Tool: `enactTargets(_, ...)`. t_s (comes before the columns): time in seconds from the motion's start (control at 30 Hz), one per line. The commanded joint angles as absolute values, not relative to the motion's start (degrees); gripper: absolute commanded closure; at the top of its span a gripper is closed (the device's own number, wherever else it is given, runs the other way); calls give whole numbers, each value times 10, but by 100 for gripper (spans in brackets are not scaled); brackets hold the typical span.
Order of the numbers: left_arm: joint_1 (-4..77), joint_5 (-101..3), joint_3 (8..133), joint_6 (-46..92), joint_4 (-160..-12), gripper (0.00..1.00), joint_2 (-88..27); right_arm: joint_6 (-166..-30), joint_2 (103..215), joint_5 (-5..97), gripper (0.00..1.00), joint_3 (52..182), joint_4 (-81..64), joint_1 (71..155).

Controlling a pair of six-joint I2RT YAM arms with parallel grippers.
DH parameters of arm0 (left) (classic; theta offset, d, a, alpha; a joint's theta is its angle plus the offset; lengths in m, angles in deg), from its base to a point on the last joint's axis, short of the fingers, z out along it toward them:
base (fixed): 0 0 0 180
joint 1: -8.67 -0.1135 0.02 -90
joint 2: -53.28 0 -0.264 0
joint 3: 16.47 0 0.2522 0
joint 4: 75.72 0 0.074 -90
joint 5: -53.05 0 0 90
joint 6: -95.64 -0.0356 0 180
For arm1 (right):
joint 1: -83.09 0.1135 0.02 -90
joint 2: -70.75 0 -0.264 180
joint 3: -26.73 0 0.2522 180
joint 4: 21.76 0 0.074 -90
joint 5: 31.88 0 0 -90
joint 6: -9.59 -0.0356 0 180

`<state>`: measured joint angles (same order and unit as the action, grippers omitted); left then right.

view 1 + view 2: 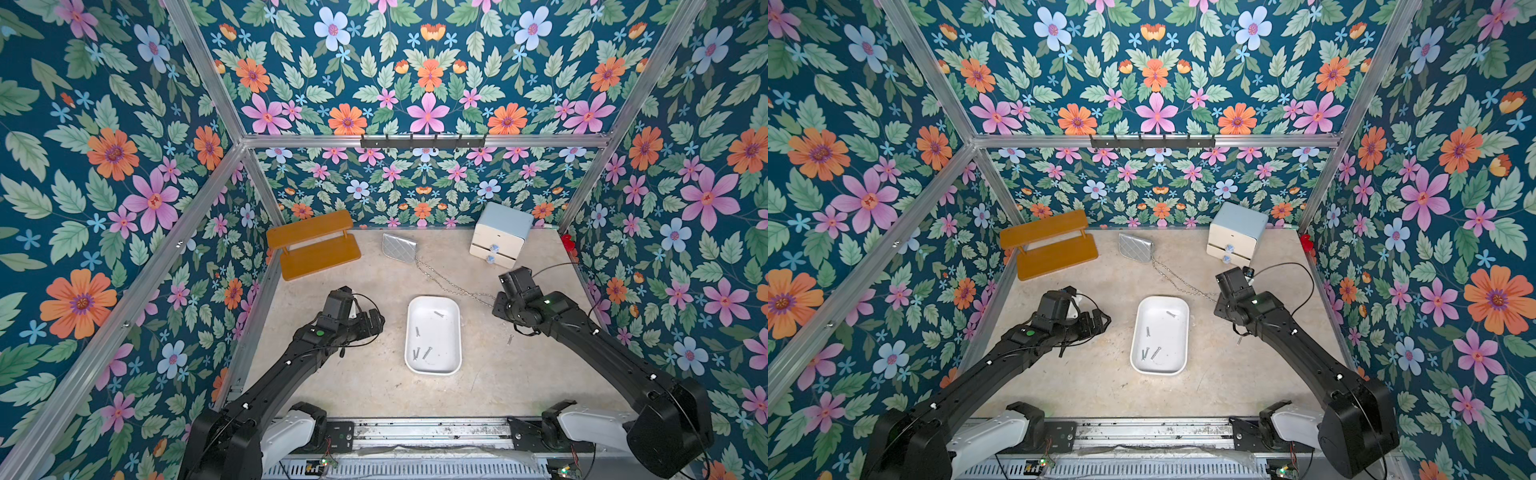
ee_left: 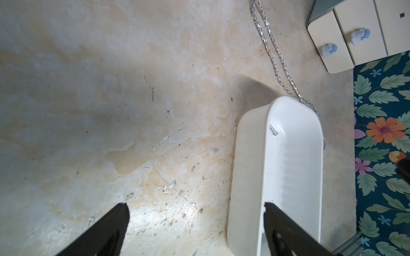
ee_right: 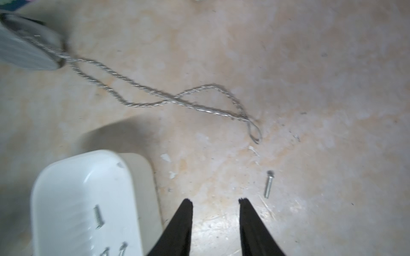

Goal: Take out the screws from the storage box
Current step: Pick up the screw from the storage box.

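Next, my right gripper goes to the screw at the storage box's far end [image 1: 438, 314], nearest the purse, and closes on its body.
The storage box [image 1: 409, 332] [image 1: 1134, 332], a white tub, sits mid-table in both top views. Several screws lie inside it: one at the far end [image 1: 439, 313] [image 2: 274, 130], one by the left wall [image 1: 417, 331], two near the front [image 1: 427, 353] [image 3: 97, 216]. One more screw [image 1: 510, 339] [image 1: 1239, 340] [image 3: 268, 185] rests on the table, to the right of the tub. My right gripper [image 3: 215, 201] hovers over bare table between the tub [image 3: 66, 188] and that screw, open and holding nothing. Left of the tub [image 2: 248, 166], my left gripper [image 1: 374, 320] [image 2: 195, 208] stands wide open and empty.
A silver quilted purse [image 1: 399, 248] lies behind the tub, and its long chain [image 1: 449, 284] [image 3: 168, 102] trails toward the right arm. A cream three-drawer cabinet [image 1: 500, 235] stands at the back right and a wooden shelf [image 1: 313, 245] at the back left. Floral walls enclose the table.
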<state>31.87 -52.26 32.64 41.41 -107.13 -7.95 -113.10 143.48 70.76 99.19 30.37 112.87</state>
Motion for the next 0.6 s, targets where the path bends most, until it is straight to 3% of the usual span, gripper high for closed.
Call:
enactTargets(0.0, 318, -527, 329, 411, -1070, 1, -76, -1084, 1474, 735, 61, 1049, 343, 1177)
enactTargets(0.23, 318, -546, 340, 402, -1078, 1, -72, -1010, 1590, 722, 64, 1139, 324, 1277)
enactTargets(0.57, 318, -521, 375, 368, -1145, 1, -67, -968, 1730, 671, 71, 1195, 324, 1286)
